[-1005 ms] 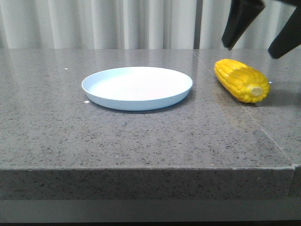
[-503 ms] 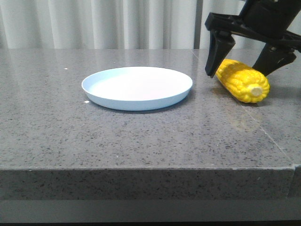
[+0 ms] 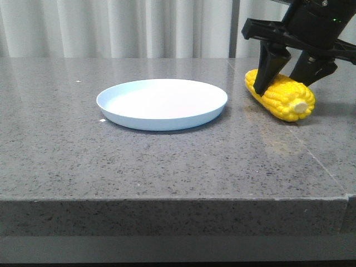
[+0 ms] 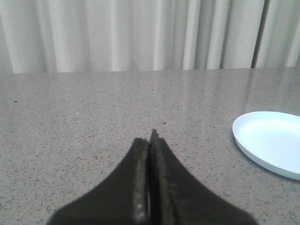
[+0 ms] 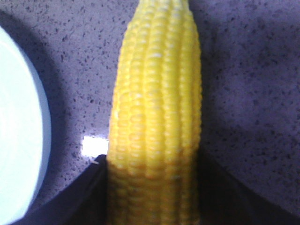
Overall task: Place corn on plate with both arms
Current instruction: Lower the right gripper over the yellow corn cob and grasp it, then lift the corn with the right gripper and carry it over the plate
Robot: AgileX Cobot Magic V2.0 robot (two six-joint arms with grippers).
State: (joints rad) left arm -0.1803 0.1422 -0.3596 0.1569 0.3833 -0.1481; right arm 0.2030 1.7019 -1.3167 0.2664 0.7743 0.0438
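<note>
Next, my right gripper lets go of the yellow corn near the middle of the pale blue plate (image 3: 176, 92), with the corn's stub toward the plate's front rim.
The yellow corn (image 3: 285, 99) lies on the grey stone table, a short way right of the pale blue plate (image 3: 161, 123), its stub end toward the front. My right gripper (image 3: 282, 86) comes down from above and is shut on the corn's middle, one black finger on each side. The right wrist view shows the corn (image 5: 157, 117) pinched between both fingers of the right gripper (image 5: 152, 161), with the plate's rim (image 5: 40, 140) beside it. Only the left wrist view shows my left gripper (image 4: 150, 137). It is shut on nothing, low over bare table, with the plate (image 4: 272, 140) off to one side.
The table's front edge (image 3: 167, 200) runs across below the plate. A seam (image 3: 311, 156) in the stone runs from under the corn toward the front right corner. White curtains hang behind the table.
The right gripper came down from above the corn, straddled it and closed on it. The corn shifted slightly toward the plate. The plate has not moved.
</note>
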